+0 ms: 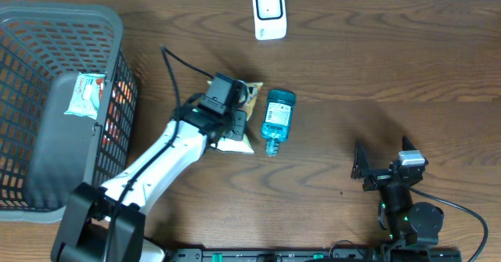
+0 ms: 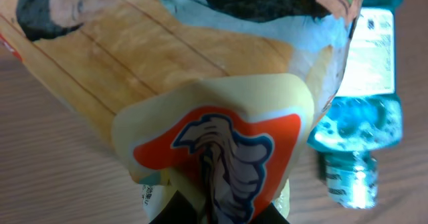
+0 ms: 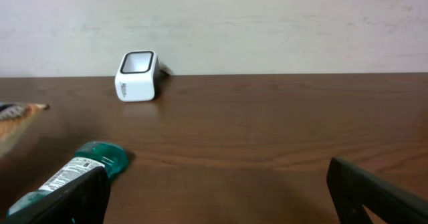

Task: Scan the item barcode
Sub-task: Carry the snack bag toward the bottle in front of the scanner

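My left gripper is to put the snack bag down on the wood [image 1: 254,137] close beside the blue-green bottle. The bag is now held in that gripper.
A printed snack bag [image 2: 200,83] fills the left wrist view, and my left gripper [image 2: 217,214] is shut on its crumpled orange-and-cream end. From overhead the bag [image 1: 252,95] is held up off the table by that gripper [image 1: 237,125], next to a blue-green bottle [image 1: 277,117] on its side. The white barcode scanner [image 1: 269,12] stands at the table's far edge and also shows in the right wrist view [image 3: 137,75]. My right gripper [image 1: 382,170] rests open near the front right, with nothing between its fingers [image 3: 374,190].
A dark mesh basket [image 1: 47,23] sits at the far left, with a small white packet [image 1: 84,92] on its grey liner. The bottle [image 3: 87,160] lies well away from the right gripper. Bare wood stretches between bottle and scanner.
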`<state>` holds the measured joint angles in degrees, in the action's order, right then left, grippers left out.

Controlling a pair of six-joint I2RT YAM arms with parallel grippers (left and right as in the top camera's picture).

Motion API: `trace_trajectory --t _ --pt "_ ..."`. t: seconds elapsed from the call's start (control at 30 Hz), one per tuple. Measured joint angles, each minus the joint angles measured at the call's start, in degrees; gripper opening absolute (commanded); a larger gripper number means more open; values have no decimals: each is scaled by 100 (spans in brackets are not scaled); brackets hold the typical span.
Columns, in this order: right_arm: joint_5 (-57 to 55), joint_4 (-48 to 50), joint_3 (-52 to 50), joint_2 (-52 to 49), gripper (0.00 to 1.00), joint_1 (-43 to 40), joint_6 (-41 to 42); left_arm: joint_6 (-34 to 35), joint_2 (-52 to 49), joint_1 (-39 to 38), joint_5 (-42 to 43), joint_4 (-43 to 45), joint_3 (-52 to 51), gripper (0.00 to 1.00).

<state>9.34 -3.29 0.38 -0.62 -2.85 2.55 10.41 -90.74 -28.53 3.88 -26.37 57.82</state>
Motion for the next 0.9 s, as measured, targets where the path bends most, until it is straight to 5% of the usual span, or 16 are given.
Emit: trace_trajectory --t 0.9 --pt "0 -2 0 0 99 0 0 0 -684 -688 -4 361 0 7"
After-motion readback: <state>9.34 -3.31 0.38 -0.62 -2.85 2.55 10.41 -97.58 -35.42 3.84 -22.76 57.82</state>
